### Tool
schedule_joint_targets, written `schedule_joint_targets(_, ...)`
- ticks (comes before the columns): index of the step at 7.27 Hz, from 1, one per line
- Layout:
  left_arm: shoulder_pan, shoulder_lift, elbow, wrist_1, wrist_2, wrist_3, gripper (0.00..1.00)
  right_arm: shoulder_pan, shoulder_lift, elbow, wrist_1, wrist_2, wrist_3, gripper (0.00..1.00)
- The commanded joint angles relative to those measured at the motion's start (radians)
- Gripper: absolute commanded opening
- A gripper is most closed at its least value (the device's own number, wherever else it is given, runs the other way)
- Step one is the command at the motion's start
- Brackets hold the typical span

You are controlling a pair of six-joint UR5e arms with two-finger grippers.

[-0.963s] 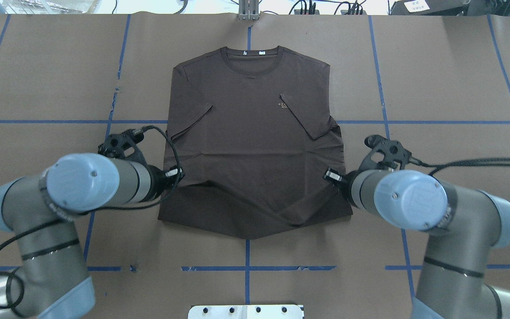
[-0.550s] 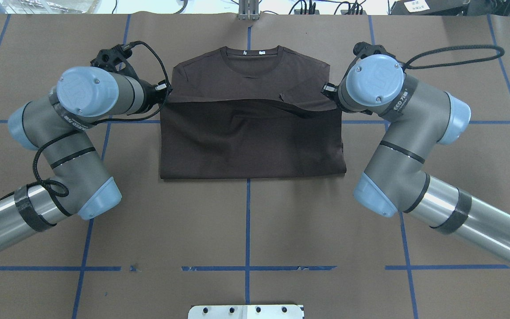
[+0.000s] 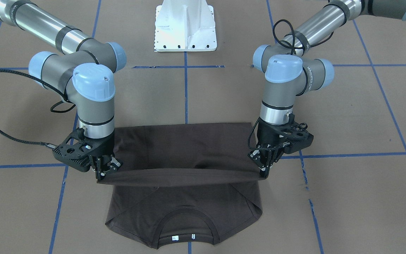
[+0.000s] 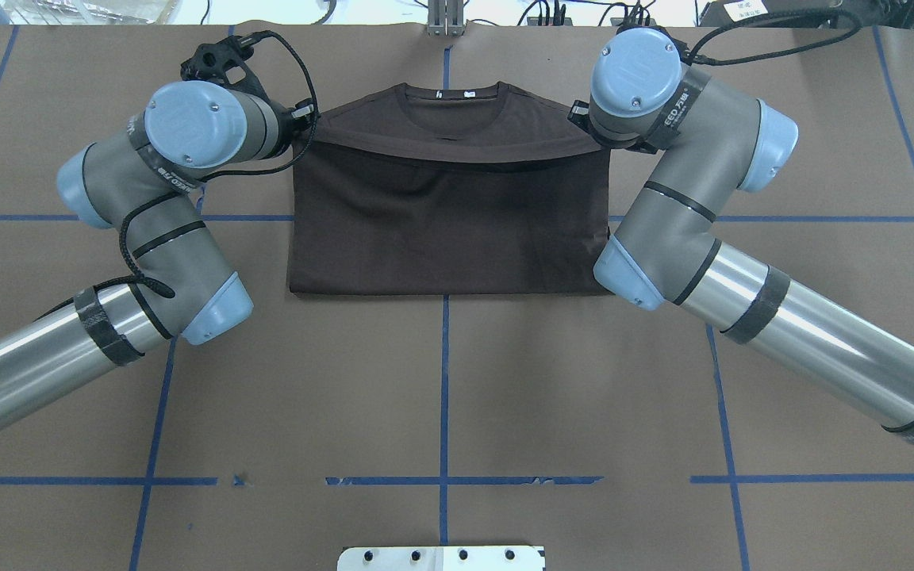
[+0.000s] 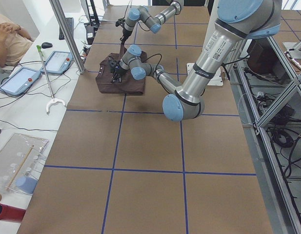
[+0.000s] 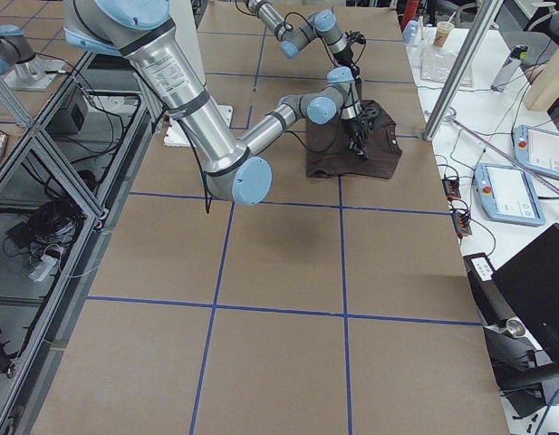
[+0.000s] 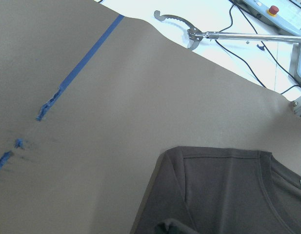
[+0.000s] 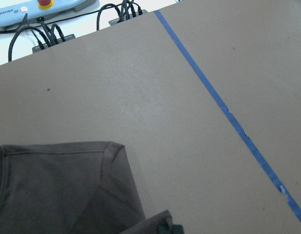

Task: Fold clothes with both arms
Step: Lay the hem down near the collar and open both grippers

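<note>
My left gripper has the hem corner. It will let it go on the T-shirt's shoulder (image 3: 261, 209) (image 7: 172, 155) nearest the broken blue tape.
The dark grey-brown T-shirt (image 4: 449, 230) lies on the brown table, collar (image 4: 447, 99) at the far side, white neck tags (image 3: 183, 237) showing. Its lower half is folded up over the chest. My left gripper (image 3: 263, 170) is shut on one corner of the hem (image 3: 185, 176). My right gripper (image 3: 101, 176) is shut on the other corner. The hem hangs taut between them, a little above the shirt's shoulders. In the overhead view the left gripper (image 4: 306, 119) and right gripper (image 4: 580, 119) sit at the shoulders, mostly hidden under the wrists. The chest print is covered.
The white pedestal base (image 3: 185, 28) stands at the robot's side. Blue tape lines (image 4: 443, 381) grid the table. Past the far edge lie a grabber tool (image 7: 213, 34), teach pendants (image 5: 18, 80) and cables. A person (image 5: 6, 39) sits there.
Both grippers have carried the hem from the shirt's near end up and forward to the shoulders. The shirt now lies folded in half, its near edge a straight fold.
</note>
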Motion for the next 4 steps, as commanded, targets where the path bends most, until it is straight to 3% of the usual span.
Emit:
schedule_joint_targets(1, -0.021, -0.033, 0.076, -0.074, 0.017, 0.023, 0.00, 0.027, 0.049, -0.095, 0.032, 0.000, -0.049, 0.00)
schedule_joint_targets(4, -0.023, -0.062, 0.166, -0.140, 0.037, 0.059, 0.00, 0.037, 0.091, -0.239, 0.147, 0.000, -0.052, 0.00)
